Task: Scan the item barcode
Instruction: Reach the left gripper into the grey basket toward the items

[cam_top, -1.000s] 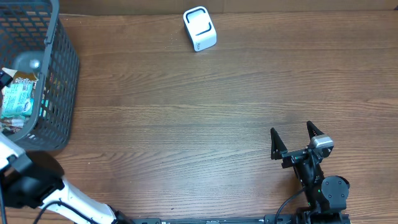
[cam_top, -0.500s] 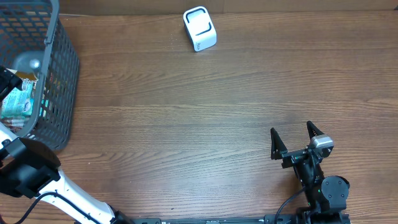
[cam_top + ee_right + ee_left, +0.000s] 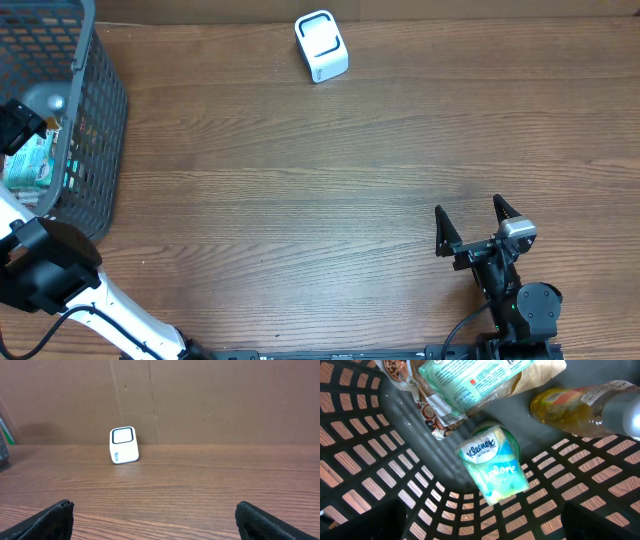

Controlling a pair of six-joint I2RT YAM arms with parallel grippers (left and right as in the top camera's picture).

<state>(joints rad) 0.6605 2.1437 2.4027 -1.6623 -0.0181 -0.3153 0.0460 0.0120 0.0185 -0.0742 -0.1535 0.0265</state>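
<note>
The green lid (image 3: 69,172) (image 3: 513,442) of the jar under the Kleenex tissue pack, in the mesh basket's corner, will be gripped by my left gripper.
The white barcode scanner (image 3: 321,46) stands at the table's far edge, and the right wrist view shows the scanner (image 3: 124,445) facing the camera. Several items lie in the dark mesh basket (image 3: 98,110) at the far left. A Kleenex tissue pack (image 3: 492,467) sits directly below my left gripper (image 3: 480,527), which hangs open above the basket floor with nothing between its fingers. From overhead, my left gripper (image 3: 20,122) is inside the basket. My right gripper (image 3: 468,208) rests open near the front right, holding nothing.
A bottle of yellow liquid (image 3: 585,405) lies right of the tissue pack. A green-and-white packet (image 3: 470,380) lies behind the pack, on a brown patterned bag (image 3: 436,419). The basket's mesh walls close in on all sides of the left gripper. A brown cardboard wall (image 3: 200,400) backs the table.
My left arm has pushed farther into the basket, its wrist now over the items. The right arm and scanner have not moved.
</note>
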